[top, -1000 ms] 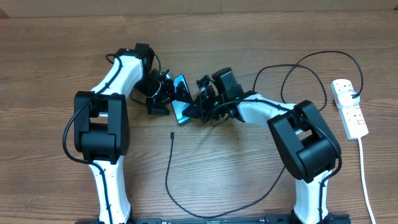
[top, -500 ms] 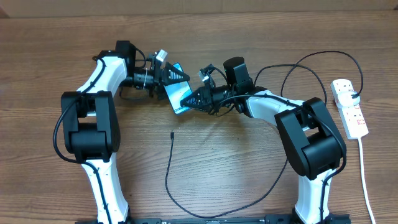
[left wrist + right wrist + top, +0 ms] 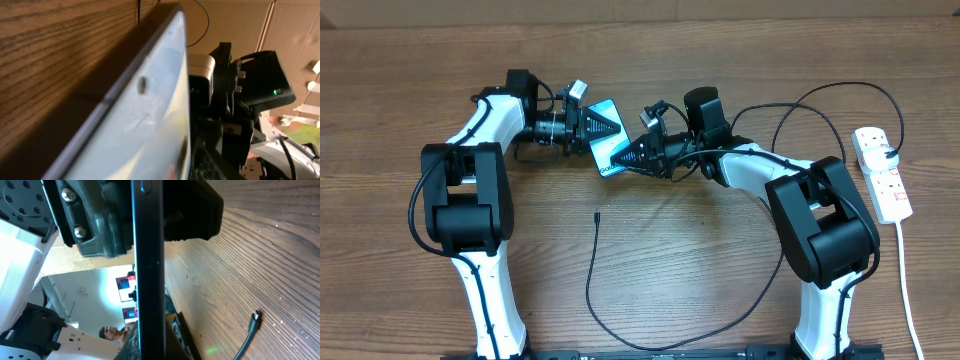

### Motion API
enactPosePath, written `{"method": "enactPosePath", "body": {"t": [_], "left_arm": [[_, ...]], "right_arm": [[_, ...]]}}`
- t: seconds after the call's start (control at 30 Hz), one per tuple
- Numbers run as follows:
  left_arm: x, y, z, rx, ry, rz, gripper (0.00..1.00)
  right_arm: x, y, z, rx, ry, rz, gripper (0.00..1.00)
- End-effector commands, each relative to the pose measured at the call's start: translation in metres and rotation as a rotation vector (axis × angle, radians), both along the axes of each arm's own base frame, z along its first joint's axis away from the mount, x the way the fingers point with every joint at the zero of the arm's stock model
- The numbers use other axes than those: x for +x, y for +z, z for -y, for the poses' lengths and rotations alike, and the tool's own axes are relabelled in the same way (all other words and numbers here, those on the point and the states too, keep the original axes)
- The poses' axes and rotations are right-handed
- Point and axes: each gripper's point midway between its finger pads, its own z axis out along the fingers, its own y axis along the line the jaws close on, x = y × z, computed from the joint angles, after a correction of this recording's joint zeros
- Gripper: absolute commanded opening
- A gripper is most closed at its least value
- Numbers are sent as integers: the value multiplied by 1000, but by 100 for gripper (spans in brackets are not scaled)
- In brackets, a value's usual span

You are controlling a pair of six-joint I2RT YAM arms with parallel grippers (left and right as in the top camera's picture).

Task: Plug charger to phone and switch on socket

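Observation:
The phone slants with its bottom end under my right gripper. Next, I open that gripper, straighten the phone with my left gripper and take its side edge (image 3: 622,125).
The phone (image 3: 611,156), blue screen showing, is held tilted on edge above the table between both arms. My left gripper (image 3: 597,127) comes from the left and is closing on its far end. The phone's pale glass (image 3: 145,120) slants through the middle of the left wrist view, with one dark finger pad (image 3: 208,163) against it. My right gripper (image 3: 629,157) is shut on the near end. In the right wrist view the phone (image 3: 148,265) appears edge-on. The charger's plug tip (image 3: 596,214) (image 3: 255,316) lies free on the wood, and its cable (image 3: 592,290) loops toward the socket (image 3: 882,175).
The black cable makes large loops (image 3: 820,100) behind my right arm. The socket's white lead (image 3: 906,285) runs down the right edge toward the table front. Bare wood lies between the plug tip and the arm bases.
The phone has been tipped up off the table and carried slightly away from me. My left gripper swung round and began closing on its far end. The right gripper kept its hold throughout.

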Motion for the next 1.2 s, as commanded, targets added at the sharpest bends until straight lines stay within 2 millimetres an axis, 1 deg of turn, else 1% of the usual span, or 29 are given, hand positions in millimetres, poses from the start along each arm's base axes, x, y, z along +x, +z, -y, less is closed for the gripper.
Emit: {"method": "enactPosePath", "body": {"t": [0.0,0.07,0.1,0.2,0.23,0.27,0.3,0.37,0.4,0.47,0.53,0.6,0.7,0.8,0.97,1.1,1.17], "left_arm": [[4,25,6,-95,-5,29,23],[5,26,6,-95,-3,26,9],[6,26,6,-95,-3,27,4],[6,26,5,-95,0,27,4],[6,26,4,-95,1,27,4],[7,26,3,-95,3,26,4],[7,26,2,-94,5,27,4],[8,25,-1,-93,13,24,4],[8,25,-3,-93,18,19,4],[8,25,-8,-94,27,18,4],[6,25,-13,-93,34,13,4],[2,24,-19,-85,39,10,4],[-7,24,-21,-84,32,1,4],[-16,26,-20,-87,21,-12,4],[-20,30,-16,-106,10,-15,4],[-20,38,-9,-154,7,-6,4],[-22,38,-5,-153,-2,-4,4]], "right_arm": [[-6,2,-7,-13,1,-57,4],[-3,1,-7,-22,-13,-53,4],[-2,0,-7,-27,-20,-50,4],[1,-2,-6,-36,-37,-38,12],[2,-2,-6,-38,-39,-24,17],[3,-3,-6,-38,-38,0,28],[3,-3,-6,-35,-29,35,35],[2,-7,-5,-44,-19,71,46],[1,-7,-5,-45,-16,82,50],[1,-2,-4,-33,-6,114,54],[2,7,-1,-13,4,144,53],[3,20,3,7,5,179,50],[8,36,10,22,-10,220,48],[9,46,13,35,-9,255,47],[4,48,12,49,12,247,41],[-5,48,4,54,43,229,40],[-11,46,-1,50,58,217,35]]}}
